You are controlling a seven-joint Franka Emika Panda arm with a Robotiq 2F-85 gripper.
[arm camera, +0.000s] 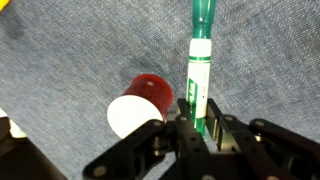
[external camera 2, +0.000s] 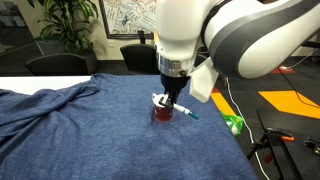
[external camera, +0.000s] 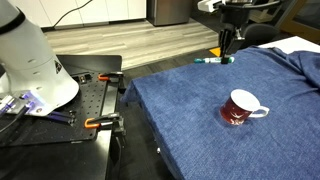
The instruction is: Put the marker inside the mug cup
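Observation:
Next, I open my gripper to let go of the teal-green marker, now held low over the blue cloth, inside the dark red mug (external camera: 250, 103) (arm camera: 130, 116), so that it leans on the mug's rim by its white handle.
The teal-green marker (arm camera: 200, 60) sits between the fingers of my gripper (arm camera: 200, 128), which is shut on it near its lower end. In both exterior views the marker (external camera: 211, 60) (external camera 2: 187, 111) sticks out sideways from the gripper (external camera: 228, 52) (external camera 2: 172, 104), low over the blue cloth. The dark red mug (external camera: 240, 108) stands upright on the cloth with its white handle to the side, well apart from the gripper in that view. In the wrist view the mug (arm camera: 150, 90) is just left of the marker. In an exterior view the mug (external camera 2: 160, 113) is partly hidden behind the gripper.
A blue cloth (external camera: 200, 120) covers the table. A black bench (external camera: 90, 100) with orange clamps and the white robot base (external camera: 30, 60) stand beside it. A green object (external camera 2: 233, 123) lies past the cloth's edge. Chairs (external camera 2: 55, 62) and a plant (external camera 2: 62, 18) stand behind.

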